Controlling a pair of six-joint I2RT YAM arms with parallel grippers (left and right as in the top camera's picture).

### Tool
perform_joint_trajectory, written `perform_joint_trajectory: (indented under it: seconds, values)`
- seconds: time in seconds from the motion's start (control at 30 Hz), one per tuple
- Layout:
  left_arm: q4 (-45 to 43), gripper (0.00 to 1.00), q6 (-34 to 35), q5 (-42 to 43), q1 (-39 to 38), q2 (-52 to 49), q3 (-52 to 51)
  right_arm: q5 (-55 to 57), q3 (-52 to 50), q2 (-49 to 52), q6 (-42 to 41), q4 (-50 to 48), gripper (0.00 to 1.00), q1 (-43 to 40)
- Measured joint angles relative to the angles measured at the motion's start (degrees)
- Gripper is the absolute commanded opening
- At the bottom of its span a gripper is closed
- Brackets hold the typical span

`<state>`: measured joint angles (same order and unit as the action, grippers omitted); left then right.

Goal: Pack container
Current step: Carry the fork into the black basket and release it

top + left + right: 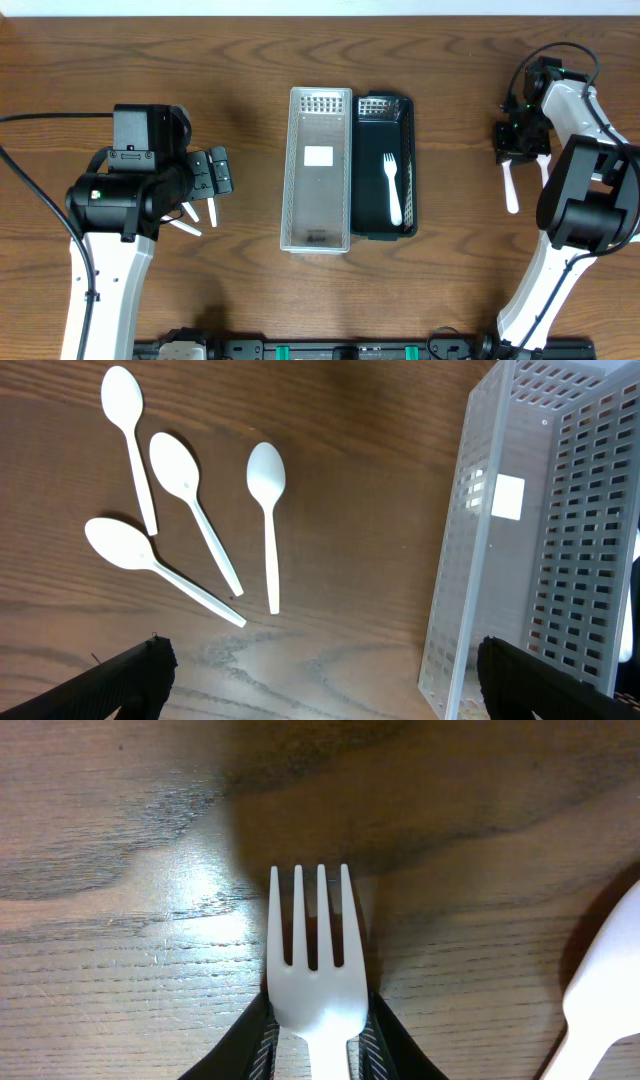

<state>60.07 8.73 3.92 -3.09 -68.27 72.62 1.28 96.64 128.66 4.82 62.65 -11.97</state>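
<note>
The robot's right gripper should release its white fork, now held low over the wood, in the black container [369, 168], between the fork already there and the light gray container.
A light gray perforated container [298, 170] stands at the table's middle beside a black one [410, 115] that holds a white fork [392, 188]. My right gripper [519, 150] is shut on another white fork [310, 970], tines pointing away, low over the wood; in the right wrist view the jaws [318, 1045] press on both sides of its neck. My left gripper [218, 175] is open and empty; its fingers [320, 680] are spread wide. Several white spoons [190, 510] lie on the table ahead of it, left of the light gray container [470, 560].
Another white utensil [600, 1000] lies on the table just right of the held fork, also seen in the overhead view [543, 168]. The spoons [190, 215] are partly hidden under the left arm in the overhead view.
</note>
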Motion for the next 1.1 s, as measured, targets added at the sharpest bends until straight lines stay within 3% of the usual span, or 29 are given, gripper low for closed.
perform_joint_trajectory:
  seconds: [0.33, 0.63, 0.97, 1.1]
  values:
    - [0.0, 0.98, 0.0, 0.0, 0.0, 0.0, 0.0, -1.81, 0.17, -4.61, -1.44, 2.95, 0.1, 3.41]
    - [0.0, 0.98, -0.02, 0.0, 0.0, 0.0, 0.0, -4.66, 3.3, -21.75, -12.68, 0.59, 0.11, 19.65]
    - [0.46, 0.98, 0.0, 0.0, 0.0, 0.0, 0.0, -2.21, 3.04, -19.8, -28.13, -2.27, 0.1, 34.27]
    - [0.63, 0.98, 0.0, 0.0, 0.0, 0.0, 0.0, -0.79, 1.66, -18.08, -32.17, -2.45, 0.2, 35.47]
